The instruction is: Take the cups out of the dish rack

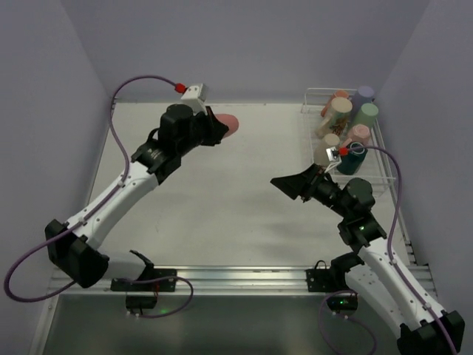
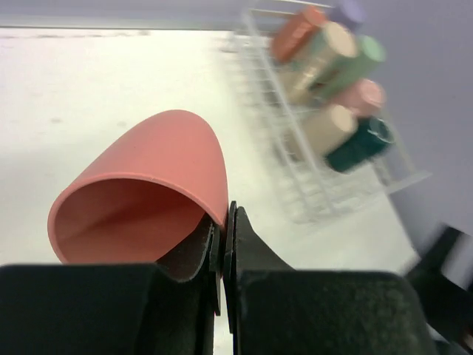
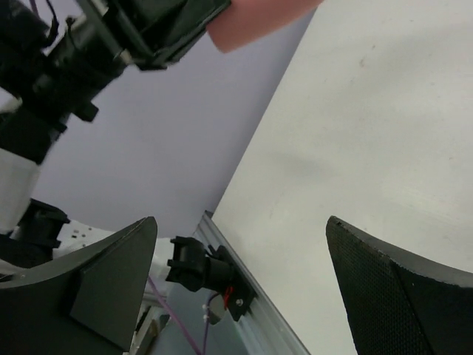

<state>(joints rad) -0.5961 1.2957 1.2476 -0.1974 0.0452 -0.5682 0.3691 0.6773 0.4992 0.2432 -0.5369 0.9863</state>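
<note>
Next, I let go of the salmon cup with my left gripper on the bare table (image 1: 161, 156) near the back corner farthest from the dish rack. The salmon cup is now held above the table.
My left gripper (image 1: 216, 127) is shut on the rim of a salmon cup (image 1: 230, 124), held above the table at the far left-centre. In the left wrist view the cup (image 2: 148, 177) points mouth toward the camera, its wall pinched between my fingers (image 2: 224, 237). The white wire dish rack (image 1: 309, 127) stands at the far right with several cups lying in it: red (image 1: 336, 98), lavender (image 1: 364, 94), tan (image 1: 339, 111), light green (image 1: 366, 113), pink (image 1: 359, 134), cream (image 1: 331, 140), dark green (image 1: 352, 160). My right gripper (image 1: 292, 185) is open and empty, left of the rack.
Lavender walls close the table on the left, back and right. A metal rail (image 1: 244, 279) runs along the near edge with both arm bases. The right wrist view shows the salmon cup (image 3: 259, 18), the left arm (image 3: 103, 44) and the rail (image 3: 251, 310).
</note>
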